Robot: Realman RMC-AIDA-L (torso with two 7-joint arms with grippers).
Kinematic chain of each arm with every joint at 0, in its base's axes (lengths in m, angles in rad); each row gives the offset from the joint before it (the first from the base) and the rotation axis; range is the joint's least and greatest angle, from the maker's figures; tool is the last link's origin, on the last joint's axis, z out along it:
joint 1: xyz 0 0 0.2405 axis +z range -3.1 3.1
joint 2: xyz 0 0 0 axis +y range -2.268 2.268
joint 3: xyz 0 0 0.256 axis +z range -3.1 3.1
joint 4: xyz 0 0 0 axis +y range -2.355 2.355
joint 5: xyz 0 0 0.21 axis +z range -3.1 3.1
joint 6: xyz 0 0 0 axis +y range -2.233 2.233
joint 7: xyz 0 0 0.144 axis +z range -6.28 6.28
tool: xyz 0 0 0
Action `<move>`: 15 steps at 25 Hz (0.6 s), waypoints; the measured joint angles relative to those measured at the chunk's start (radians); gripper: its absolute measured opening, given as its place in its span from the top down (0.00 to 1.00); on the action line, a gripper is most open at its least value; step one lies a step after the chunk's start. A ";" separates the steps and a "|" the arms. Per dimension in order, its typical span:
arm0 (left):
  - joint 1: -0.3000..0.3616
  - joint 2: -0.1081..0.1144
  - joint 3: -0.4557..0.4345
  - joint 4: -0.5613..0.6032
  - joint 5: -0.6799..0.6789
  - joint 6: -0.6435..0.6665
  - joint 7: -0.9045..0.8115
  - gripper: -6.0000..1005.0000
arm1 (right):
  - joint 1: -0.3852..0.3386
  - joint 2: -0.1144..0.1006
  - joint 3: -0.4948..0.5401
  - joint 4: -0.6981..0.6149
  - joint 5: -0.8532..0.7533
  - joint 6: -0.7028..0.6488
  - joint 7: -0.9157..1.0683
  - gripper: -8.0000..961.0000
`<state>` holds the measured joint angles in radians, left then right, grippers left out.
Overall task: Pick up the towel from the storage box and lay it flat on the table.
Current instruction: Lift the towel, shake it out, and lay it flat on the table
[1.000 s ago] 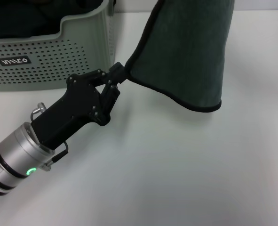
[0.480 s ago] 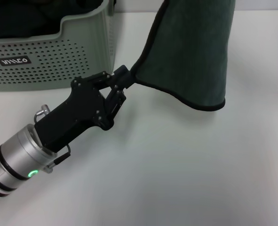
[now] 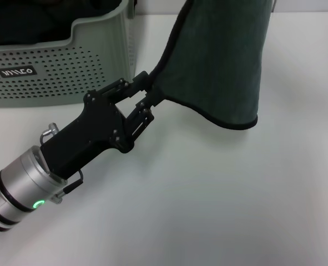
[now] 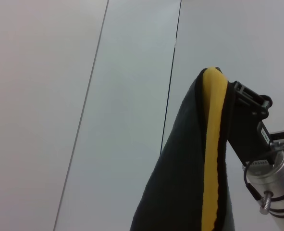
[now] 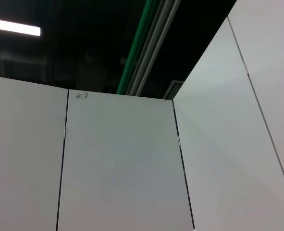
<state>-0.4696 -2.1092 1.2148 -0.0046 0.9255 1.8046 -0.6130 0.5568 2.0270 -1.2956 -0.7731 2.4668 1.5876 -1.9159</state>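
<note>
The towel's corner (image 3: 167, 91) reaches only the ends of my left gripper's fingers, but it lies between them, so I should close them on it before both grippers spread the towel.
The towel (image 3: 219, 55) hangs in the air over the table (image 3: 219, 194), dark grey-green side toward the head camera. Its black-bound lower edge is clear of the tabletop. My left gripper (image 3: 150, 90) is open at the towel's lower left corner, one finger above the corner and one below. In the left wrist view the towel (image 4: 190, 159) shows a yellow inner side and is folded over at the top. There my right gripper (image 4: 234, 91) is shut on it. The head view does not show the right gripper. The storage box (image 3: 69, 61) stands at the back left.
A dark cloth (image 3: 30, 22) lies inside the storage box. The box's near wall is close behind my left arm (image 3: 36, 172). Bare white tabletop stretches to the right and toward the front.
My left gripper moved right to the towel's lower left corner and spread its fingers around it. The hanging towel shifted slightly left and up.
</note>
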 joint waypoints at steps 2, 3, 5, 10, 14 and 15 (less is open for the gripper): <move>-0.001 0.000 -0.001 0.000 0.000 -0.001 0.000 0.70 | 0.000 0.001 -0.002 0.000 0.000 0.000 0.000 0.97; -0.001 0.000 -0.003 -0.001 -0.002 -0.001 0.001 0.70 | 0.000 0.001 -0.002 0.000 0.000 0.000 0.000 0.97; -0.001 0.000 -0.006 -0.002 -0.006 -0.001 0.001 0.68 | 0.000 0.001 -0.005 0.000 0.001 0.000 0.000 0.97; -0.001 0.000 -0.008 -0.003 -0.009 -0.001 0.002 0.67 | 0.005 0.001 -0.018 0.014 0.012 -0.001 0.000 0.97; -0.001 0.000 -0.008 -0.002 -0.012 -0.001 0.003 0.68 | 0.014 0.001 -0.023 0.034 0.014 0.000 0.000 0.97; -0.001 0.000 -0.008 -0.002 -0.014 -0.001 0.003 0.68 | 0.015 0.001 -0.026 0.038 0.014 0.000 0.000 0.97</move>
<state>-0.4709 -2.1092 1.2069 -0.0061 0.9117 1.8040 -0.6103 0.5714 2.0278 -1.3212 -0.7351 2.4812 1.5873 -1.9159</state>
